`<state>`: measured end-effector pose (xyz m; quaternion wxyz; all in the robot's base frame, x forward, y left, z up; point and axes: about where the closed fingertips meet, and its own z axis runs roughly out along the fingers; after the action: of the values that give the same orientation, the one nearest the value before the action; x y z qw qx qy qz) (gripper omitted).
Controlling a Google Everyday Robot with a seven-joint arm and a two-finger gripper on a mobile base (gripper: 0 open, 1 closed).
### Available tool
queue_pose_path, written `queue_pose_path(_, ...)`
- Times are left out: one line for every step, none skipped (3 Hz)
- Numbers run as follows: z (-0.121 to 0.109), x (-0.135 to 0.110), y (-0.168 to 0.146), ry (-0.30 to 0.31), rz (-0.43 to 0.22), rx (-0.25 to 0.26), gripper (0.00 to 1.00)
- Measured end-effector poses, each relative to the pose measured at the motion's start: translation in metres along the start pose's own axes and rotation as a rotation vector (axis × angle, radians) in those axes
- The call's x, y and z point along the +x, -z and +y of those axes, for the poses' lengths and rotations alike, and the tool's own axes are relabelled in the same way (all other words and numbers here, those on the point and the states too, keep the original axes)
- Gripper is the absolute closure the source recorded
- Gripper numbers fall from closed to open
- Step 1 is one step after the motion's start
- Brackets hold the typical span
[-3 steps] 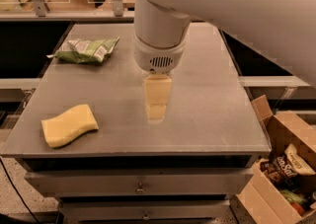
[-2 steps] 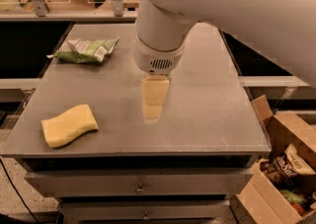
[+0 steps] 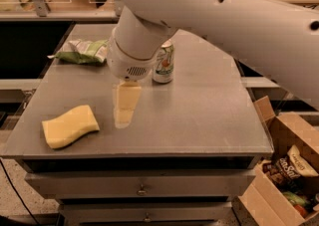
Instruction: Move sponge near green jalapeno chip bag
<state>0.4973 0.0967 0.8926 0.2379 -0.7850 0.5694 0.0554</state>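
Note:
Next, I close my gripper on the pale yellow sponge's inner end (image 3: 86,119), the end toward the middle of the grey table.
The pale yellow sponge (image 3: 70,126) lies flat near the front left corner of the grey table (image 3: 199,115). The green jalapeno chip bag (image 3: 82,51) lies at the table's back left. My gripper (image 3: 123,115) hangs from the white arm over the table's middle left, fingers pointing down, to the right of the sponge and apart from it. Nothing is held in it. The bag is well behind the sponge.
A drink can (image 3: 163,61) stands behind my gripper, partly hidden by the wrist. A cardboard box (image 3: 284,175) with snack bags sits on the floor at the right. Drawers run below the table's front edge. Shelving stands behind the table.
My arm has swung to the left, toward the sponge, and the drink can has come into view behind it. The sponge and the chip bag have not moved.

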Motion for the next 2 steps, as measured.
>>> queue_pose_path(-0.0021,-0.0259,-0.0319,0.032,-0.067,-0.116,0.0)
queue_pose_path(0.0061,-0.0279,-0.0372,0.045,-0.058,-0.165,0.0)
